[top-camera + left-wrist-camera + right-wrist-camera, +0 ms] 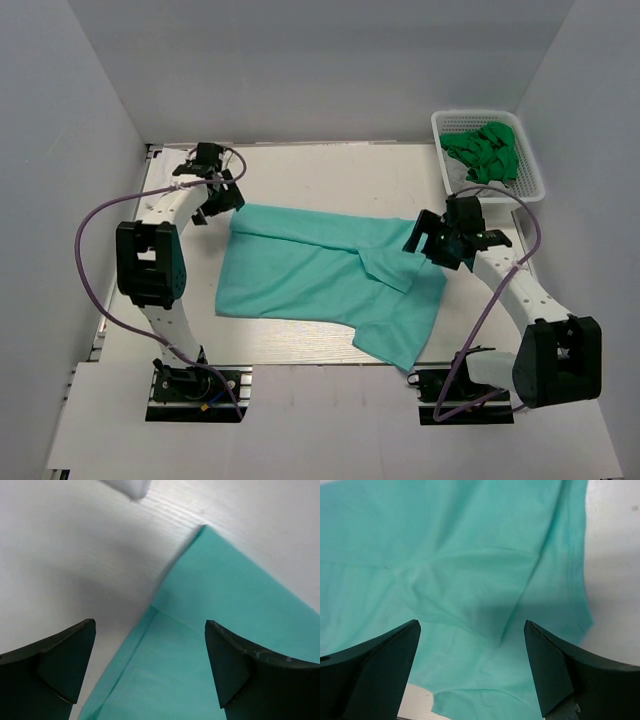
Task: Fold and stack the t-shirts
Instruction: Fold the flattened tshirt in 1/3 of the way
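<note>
Next, I'll close my left gripper at the light teal t-shirt's near corner [219,311], at the t-shirt's end away from the basket.
A light teal t-shirt [320,275] lies spread across the middle of the table, its far edge folded over and a sleeve [385,265] turned in near the right. My left gripper [222,203] hovers open at the shirt's far left corner. In the left wrist view the folded corner [225,605] shows between the open left gripper [150,623], with nothing held. My right gripper [428,245] stands open over the shirt's right edge. Wrinkled teal cloth [445,555] lies below the right gripper [471,622], apart from its fingers. A bright green t-shirt [485,150] sits bunched in a basket.
The white mesh basket [535,185] stands at the far right corner of the table [330,170]. The teal shirt's near right part [400,340] reaches the table's front edge. Grey walls close in the left, right and back sides.
</note>
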Controlling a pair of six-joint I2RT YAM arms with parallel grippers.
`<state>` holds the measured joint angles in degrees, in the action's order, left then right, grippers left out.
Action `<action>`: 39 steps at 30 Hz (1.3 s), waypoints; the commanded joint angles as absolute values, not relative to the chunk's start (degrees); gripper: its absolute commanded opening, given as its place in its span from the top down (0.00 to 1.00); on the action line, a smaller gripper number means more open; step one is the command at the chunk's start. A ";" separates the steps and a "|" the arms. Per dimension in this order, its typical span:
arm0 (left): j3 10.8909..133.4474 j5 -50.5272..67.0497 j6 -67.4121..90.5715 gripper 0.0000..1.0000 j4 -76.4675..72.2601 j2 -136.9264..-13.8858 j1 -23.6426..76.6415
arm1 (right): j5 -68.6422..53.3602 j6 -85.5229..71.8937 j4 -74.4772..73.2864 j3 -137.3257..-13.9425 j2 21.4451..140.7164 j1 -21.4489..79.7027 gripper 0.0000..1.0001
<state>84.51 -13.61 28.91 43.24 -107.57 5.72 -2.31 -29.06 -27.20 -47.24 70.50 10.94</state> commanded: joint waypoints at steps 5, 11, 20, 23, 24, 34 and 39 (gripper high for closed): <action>87.45 8.93 27.15 0.00 31.74 -104.22 7.12 | -7.29 -27.69 -23.73 -53.69 77.41 10.99 0.10; 90.79 12.12 27.69 0.00 31.73 -115.56 7.12 | -5.19 -27.86 -20.65 -57.29 86.91 10.90 0.10; 89.12 10.46 29.62 0.00 28.91 -121.46 7.12 | 2.37 -27.34 -22.58 -63.63 103.70 10.37 0.10; 89.82 9.41 30.76 0.00 31.46 -123.83 5.89 | 3.33 -26.46 -23.73 -68.53 108.19 10.28 0.10; 89.82 8.53 30.76 0.00 32.07 -123.84 5.89 | 3.86 -26.54 -24.08 -69.34 109.06 10.20 0.10; 99.92 4.83 33.31 0.00 34.72 -129.19 5.36 | 0.53 -24.96 -28.21 -87.87 121.37 10.11 0.10; 105.72 5.45 31.65 0.00 36.65 -129.82 5.36 | -1.21 -21.03 -27.17 -91.05 120.24 10.28 0.10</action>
<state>103.98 6.59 32.91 33.17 -129.78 5.72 1.19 -24.51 -26.04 -89.08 120.27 10.20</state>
